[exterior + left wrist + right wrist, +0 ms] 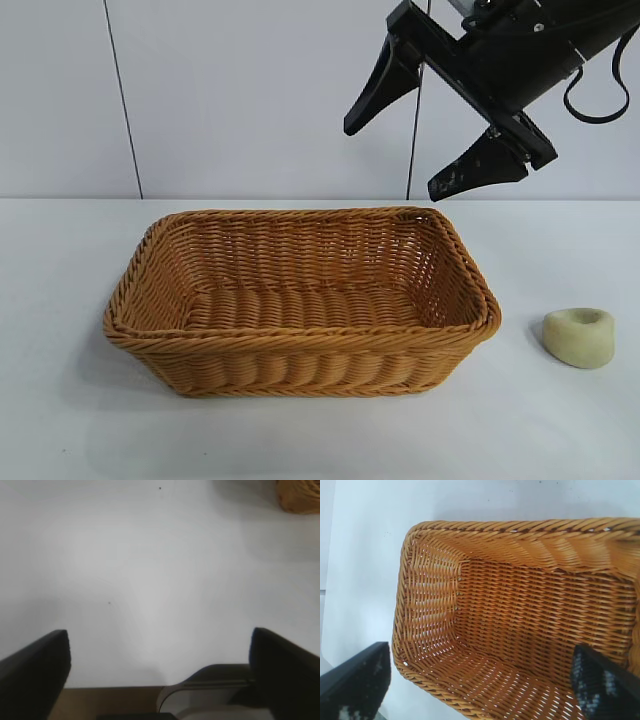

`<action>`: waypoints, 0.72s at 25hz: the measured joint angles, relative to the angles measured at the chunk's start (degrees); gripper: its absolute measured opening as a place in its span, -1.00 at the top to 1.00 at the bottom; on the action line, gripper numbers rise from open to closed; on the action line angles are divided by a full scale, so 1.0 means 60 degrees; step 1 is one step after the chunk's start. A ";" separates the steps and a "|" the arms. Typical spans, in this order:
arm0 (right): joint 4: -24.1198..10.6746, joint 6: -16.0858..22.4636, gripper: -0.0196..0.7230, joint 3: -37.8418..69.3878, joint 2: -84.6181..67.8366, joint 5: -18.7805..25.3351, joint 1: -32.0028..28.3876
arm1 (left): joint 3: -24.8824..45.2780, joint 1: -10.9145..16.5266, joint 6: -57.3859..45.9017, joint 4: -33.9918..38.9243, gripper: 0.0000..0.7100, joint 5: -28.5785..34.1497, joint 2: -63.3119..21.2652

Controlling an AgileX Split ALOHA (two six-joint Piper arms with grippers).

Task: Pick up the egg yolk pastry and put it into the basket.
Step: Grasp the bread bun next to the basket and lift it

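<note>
The egg yolk pastry is beside the basket. My right gripper goes down to it next and closes across the pastry's dimpled top [582, 318].
The pale cream-yellow egg yolk pastry [579, 336] with a dimpled top lies on the white table to the right of the basket [300, 300]. The orange-brown wicker basket is empty; the right wrist view looks down into it [520, 615]. My right gripper [395, 160] hangs open and empty high above the basket's back right corner, well away from the pastry. My left gripper [160, 655] is open and empty over bare table; it is out of the exterior view. A corner of the basket [300, 495] shows far off in the left wrist view.
The white table [60, 400] stretches around the basket. A white panelled wall [250, 90] stands behind. The table's edge and a grey base part [210, 700] show near the left gripper.
</note>
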 joint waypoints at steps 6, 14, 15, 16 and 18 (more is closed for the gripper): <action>0.0000 0.0000 -0.92 0.0000 0.0000 -0.0018 0.0000 | 0.0022 0.0000 0.0000 -0.0032 -0.96 -0.0018 -0.1445; -0.0115 0.0067 -0.92 -0.0096 0.0000 0.0016 0.0000 | 0.0022 0.0000 0.0000 -0.0032 -0.96 -0.0018 -0.4067; -0.0294 0.0143 -0.92 -0.0200 0.0000 0.0036 0.0000 | 0.0022 0.0000 0.0000 -0.0021 -0.96 -0.0018 -0.4230; -0.0538 0.0281 -0.92 -0.0354 0.0000 0.0060 0.0000 | 0.0022 0.0000 -0.0008 0.0014 -0.96 -0.0018 -0.4276; -0.1139 0.0702 -0.92 -0.0722 0.0000 0.0162 0.0000 | 0.0022 0.0000 -0.0018 0.0072 -0.96 -0.0021 -0.4285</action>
